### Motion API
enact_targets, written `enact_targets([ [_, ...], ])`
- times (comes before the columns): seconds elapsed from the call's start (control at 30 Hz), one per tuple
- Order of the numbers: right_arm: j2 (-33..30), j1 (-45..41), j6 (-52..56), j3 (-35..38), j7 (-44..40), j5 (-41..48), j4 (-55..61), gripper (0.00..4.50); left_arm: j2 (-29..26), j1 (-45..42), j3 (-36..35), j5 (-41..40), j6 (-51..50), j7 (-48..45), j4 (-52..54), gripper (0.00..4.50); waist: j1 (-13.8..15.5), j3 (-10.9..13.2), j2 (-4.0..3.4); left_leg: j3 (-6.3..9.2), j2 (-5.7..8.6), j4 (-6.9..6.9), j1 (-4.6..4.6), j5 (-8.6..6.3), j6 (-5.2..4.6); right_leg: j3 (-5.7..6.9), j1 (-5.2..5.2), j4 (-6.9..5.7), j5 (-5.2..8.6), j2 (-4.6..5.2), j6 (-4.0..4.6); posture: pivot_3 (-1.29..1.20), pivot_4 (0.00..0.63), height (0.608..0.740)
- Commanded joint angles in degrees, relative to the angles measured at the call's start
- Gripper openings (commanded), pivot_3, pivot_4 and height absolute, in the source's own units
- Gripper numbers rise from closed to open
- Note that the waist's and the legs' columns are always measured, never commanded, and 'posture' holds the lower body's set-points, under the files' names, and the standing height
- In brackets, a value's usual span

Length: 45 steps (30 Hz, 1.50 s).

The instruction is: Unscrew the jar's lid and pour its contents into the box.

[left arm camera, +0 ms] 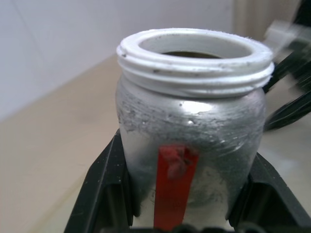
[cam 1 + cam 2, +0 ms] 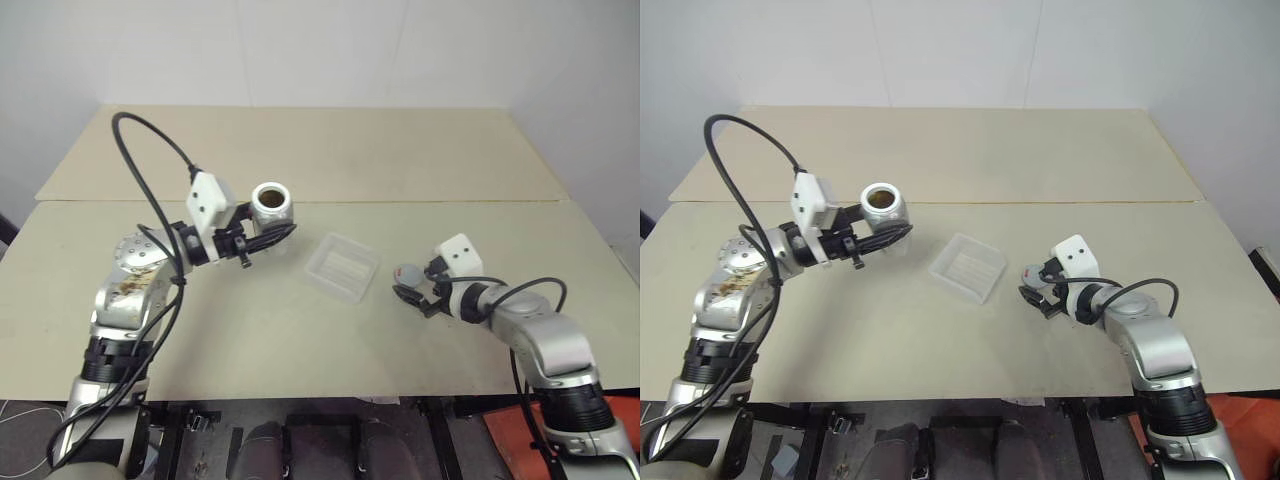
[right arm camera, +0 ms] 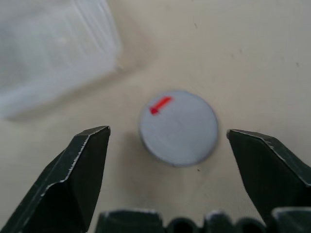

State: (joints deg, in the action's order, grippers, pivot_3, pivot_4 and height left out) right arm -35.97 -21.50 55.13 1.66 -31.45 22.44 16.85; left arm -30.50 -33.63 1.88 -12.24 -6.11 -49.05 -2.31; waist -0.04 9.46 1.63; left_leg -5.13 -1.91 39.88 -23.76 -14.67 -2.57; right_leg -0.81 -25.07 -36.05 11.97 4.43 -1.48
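Note:
My left gripper is to release the jar on the table (image 2: 266, 263) beside the box, across from the grey lid.
My left gripper (image 2: 280, 233) is shut on the jar (image 1: 189, 121) and holds it upright above the table, left of the box. The jar's mouth is uncovered, its white threaded rim is bare, and something brown (image 2: 270, 195) shows inside. A red stripe runs down its side between the black fingers (image 1: 102, 194). The shallow translucent box (image 2: 342, 266) lies on the table near the middle. Right of the box, the grey lid (image 3: 178, 127) with its short red stripe lies flat on the table. My right gripper (image 3: 167, 132) stands open just right of the lid, fingers on either side and not touching it.
The beige table (image 2: 250, 340) has a second board (image 2: 330, 150) butted against its far side, with a seam between them. A white wall rises behind. A black cable (image 2: 150, 190) loops above my left arm.

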Motion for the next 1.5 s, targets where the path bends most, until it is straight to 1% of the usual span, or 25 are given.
enact_targets([
  [0.03, -2.6, -5.6, 5.1, 5.6, -5.2, 8.2, 4.8, 4.46, 0.1, -4.7, 6.5, 19.2, 19.9, 13.2, -9.2, 1.93, 0.0, 0.0, 0.0, 0.0, 0.01, -0.01, 0.01, 0.0, 0.0, -0.01, 0.01, 0.0, -0.01, 0.0, 0.0, 0.0, 0.15, 0.74],
  [0.1, -4.0, -9.2, 8.9, 6.5, -8.5, 13.2, 5.3, 4.46, -1.5, -9.5, 12.4, 33.5, 32.2, 24.5, -16.9, 1.93, 0.2, 0.0, 0.0, 0.02, 0.02, -0.01, 0.03, 0.01, 0.01, 0.01, 0.03, 0.01, -0.03, -0.01, 0.02, 0.0, 0.15, 0.74],
  [0.13, -4.8, -10.8, 10.6, 6.4, -9.8, 15.0, 5.2, 4.46, -2.2, -12.1, 15.0, 39.7, 36.6, 30.1, -20.5, 1.93, 0.3, 0.0, 0.01, 0.03, 0.02, 0.0, 0.02, 0.0, 0.01, 0.02, 0.04, 0.02, -0.04, 0.0, 0.02, 0.0, 0.15, 0.74],
  [0.17, -5.4, -12.0, 11.6, 6.3, -11.3, 16.8, 5.1, 4.46, -3.3, -15.7, 18.8, 47.9, 39.9, 38.1, -24.0, 1.93, 0.5, 0.0, 0.01, 0.03, 0.02, -0.01, 0.01, 0.0, 0.0, 0.02, 0.03, 0.04, -0.06, 0.0, 0.02, 0.0, 0.15, 0.74],
  [0.2, -6.3, -12.9, 12.1, 5.7, -12.7, 18.0, 5.2, 4.46, -3.9, -19.2, 22.3, 55.1, 41.9, 45.7, -27.4, 1.93, 0.7, 0.0, 0.01, 0.05, 0.02, -0.03, -0.01, 0.0, 0.0, 0.05, 0.04, 0.09, -0.06, 0.01, 0.01, 0.0, 0.15, 0.74],
  [0.27, -8.4, -14.6, 12.7, 4.0, -15.3, 19.4, 5.2, 4.46, -4.8, -27.1, 31.5, 71.5, 42.2, 63.5, -33.0, 1.93, 1.1, 0.0, 0.02, 0.01, 0.03, -0.02, -0.1, -0.04, -0.06, 0.1, 0.03, 0.19, -0.09, 0.03, -0.04, 0.0, 0.15, 0.74],
  [0.3, -9.4, -15.3, 12.7, 2.9, -16.3, 19.5, 5.1, 4.46, -4.7, -30.3, 35.3, 77.1, 42.3, 69.9, -35.2, 1.93, 1.3, 0.0, 0.02, 0.03, 0.06, -0.01, -0.17, -0.05, -0.09, 0.14, 0.01, 0.18, -0.09, 0.08, -0.06, 0.0, 0.15, 0.74],
  [0.37, -10.6, -16.6, 12.7, 1.4, -17.6, 19.7, 4.5, 4.46, -3.9, -35.3, 42.4, 85.8, 42.4, 79.0, -38.8, 1.93, 1.5, 0.0, 0.01, -0.05, 0.07, 0.03, -0.41, -0.09, -0.15, 0.19, -0.09, 0.11, -0.18, 0.08, -0.2, 0.0, 0.15, 0.74],
  [0.43, -11.1, -17.6, 12.6, 0.1, -18.2, 19.6, 3.7, 4.46, -2.5, -38.6, 47.9, 91.8, 42.0, 86.0, -42.3, 1.93, 1.5, 0.0, 0.01, -0.09, 0.06, 0.13, -0.52, -0.16, -0.27, 0.19, -0.13, 0.18, -0.18, 0.11, -0.23, 0.0, 0.15, 0.74],
  [0.53, -10.7, -18.7, 12.9, -0.9, -17.3, 19.4, 2.9, 4.46, 0.3, -41.7, 53.9, 98.0, 39.4, 91.8, -46.7, 1.93, 1.5, 0.0, 0.02, -0.3, 0.07, 0.18, -0.56, -0.2, -0.33, 0.19, -0.14, 0.21, -0.15, 0.15, -0.28, 0.0, 0.15, 0.74],
  [0.67, -10.5, -19.2, 13.8, 0.0, -16.5, 20.5, 3.1, 4.46, 2.9, -44.1, 56.6, 100.0, 36.8, 95.6, -50.0, 1.93, 1.5, 0.0, 0.03, -0.47, 0.05, 0.24, -0.73, -0.17, -0.29, 0.19, -0.36, 0.08, -0.15, 0.15, -0.29, 0.0, 0.15, 0.74],
  [0.8, -10.7, -18.3, 13.9, 0.7, -16.0, 20.9, 4.1, 4.46, 4.3, -44.6, 56.8, 99.4, 35.4, 97.1, -51.4, 1.93, 1.4, 0.0, 0.03, -0.45, 0.06, 0.37, -0.85, -0.18, -0.3, 0.21, -0.42, 0.03, -0.15, 0.17, -0.29, 0.0, 0.15, 0.74],
  [0.9, -10.5, -18.2, 14.3, 1.1, -15.7, 21.6, 4.8, 4.46, 3.9, -44.4, 56.9, 99.2, 34.5, 97.9, -51.0, 1.93, 1.4, 0.0, 0.03, -0.43, 0.05, 0.36, -0.84, -0.18, -0.3, 0.21, -0.43, 0.02, -0.15, 0.17, -0.29, 0.0, 0.15, 0.74],
  [1.07, -11.1, -18.1, 13.5, 0.6, -15.7, 21.6, 4.4, 4.46, 2.6, -43.5, 55.1, 95.8, 37.3, 96.7, -50.4, 1.93, 1.3, 0.0, 0.03, -0.43, 0.05, 0.4, -0.84, -0.18, -0.3, 0.2, -0.44, -0.03, -0.15, 0.18, -0.29, 0.0, 0.15, 0.74],
  [1.13, -11.3, -18.0, 12.6, 0.2, -15.8, 21.1, 4.3, 4.46, 1.1, -42.5, 52.3, 90.8, 40.6, 94.2, -50.1, 1.93, 1.2, 0.0, 0.03, -0.42, 0.05, 0.41, -0.84, -0.18, -0.3, 0.2, -0.44, -0.04, -0.15, 0.18, -0.29, 0.0, 0.15, 0.74],
  [1.2, -11.0, -17.6, 11.3, 0.4, -15.7, 20.6, 4.6, 4.46, -0.8, -40.6, 47.5, 83.1, 44.7, 89.1, -49.9, 1.93, 1.1, 0.0, 0.03, -0.36, 0.03, 0.4, -0.84, -0.18, -0.3, 0.2, -0.44, -0.04, -0.15, 0.19, -0.29, 0.0, 0.15, 0.74],
  [1.23, -10.9, -17.4, 10.9, 0.5, -15.6, 20.5, 4.7, 4.46, -1.6, -39.8, 45.8, 80.8, 45.4, 87.4, -49.4, 1.93, 0.9, 0.0, 0.03, -0.35, 0.03, 0.4, -0.84, -0.17, -0.3, 0.2, -0.45, -0.05, -0.15, 0.2, -0.29, 0.0, 0.15, 0.74],
  [1.3, -10.6, -16.5, 8.6, 1.1, -15.4, 19.8, 4.9, 4.46, -4.0, -35.7, 39.2, 68.4, 50.2, 77.9, -47.9, 1.93, 0.7, 0.0, 0.02, -0.26, 0.02, 0.41, -0.83, -0.17, -0.29, 0.2, -0.45, -0.06, -0.15, 0.21, -0.29, 0.0, 0.15, 0.74],
  [1.33, -10.6, -16.2, 8.0, 1.3, -15.4, 19.8, 5.0, 4.46, -4.9, -33.9, 36.7, 63.8, 51.7, 74.0, -46.5, 1.93, 0.5, 0.0, 0.02, -0.26, 0.02, 0.41, -0.81, -0.16, -0.28, 0.2, -0.45, -0.07, -0.15, 0.23, -0.28, 0.0, 0.15, 0.74],
  [1.37, -10.5, -15.8, 6.8, 1.5, -15.4, 19.4, 5.1, 4.46, -5.3, -29.8, 32.7, 53.3, 51.8, 66.0, -43.4, 1.93, 0.5, 0.0, 0.02, -0.23, -0.04, 0.39, -0.78, -0.15, -0.25, 0.18, -0.46, -0.08, -0.16, 0.24, -0.28, 0.0, 0.15, 0.74],
  [1.43, -10.6, -14.9, 3.3, 1.4, -15.3, 17.4, 5.3, 4.46, -5.6, -21.5, 26.6, 33.2, 46.9, 50.4, -34.5, 1.93, 0.4, 0.0, -0.03, -0.21, -0.04, 0.4, -0.75, 0.01, 0.01, 0.16, -0.46, -0.13, -0.15, 0.29, -0.28, 0.0, 0.15, 0.74],
  [1.47, -10.7, -14.5, 1.4, 1.2, -15.5, 16.4, 5.5, 4.46, -5.6, -16.8, 23.7, 22.6, 40.7, 42.2, -27.9, 1.93, 0.3, 0.0, -0.03, -0.23, -0.04, 0.41, -0.71, 0.04, 0.06, 0.16, -0.44, -0.15, -0.15, 0.32, -0.29, 0.0, 0.15, 0.74],
  [1.5, -10.6, -14.1, 0.0, 1.4, -15.7, 15.9, 5.4, 4.46, -5.5, -13.1, 21.1, 14.8, 33.6, 36.5, -21.7, 1.93, 0.2, 0.0, -0.03, -0.2, -0.06, 0.42, -0.68, 0.04, 0.06, 0.16, -0.39, -0.14, -0.15, 0.33, -0.29, 0.0, 0.15, 0.74],
])
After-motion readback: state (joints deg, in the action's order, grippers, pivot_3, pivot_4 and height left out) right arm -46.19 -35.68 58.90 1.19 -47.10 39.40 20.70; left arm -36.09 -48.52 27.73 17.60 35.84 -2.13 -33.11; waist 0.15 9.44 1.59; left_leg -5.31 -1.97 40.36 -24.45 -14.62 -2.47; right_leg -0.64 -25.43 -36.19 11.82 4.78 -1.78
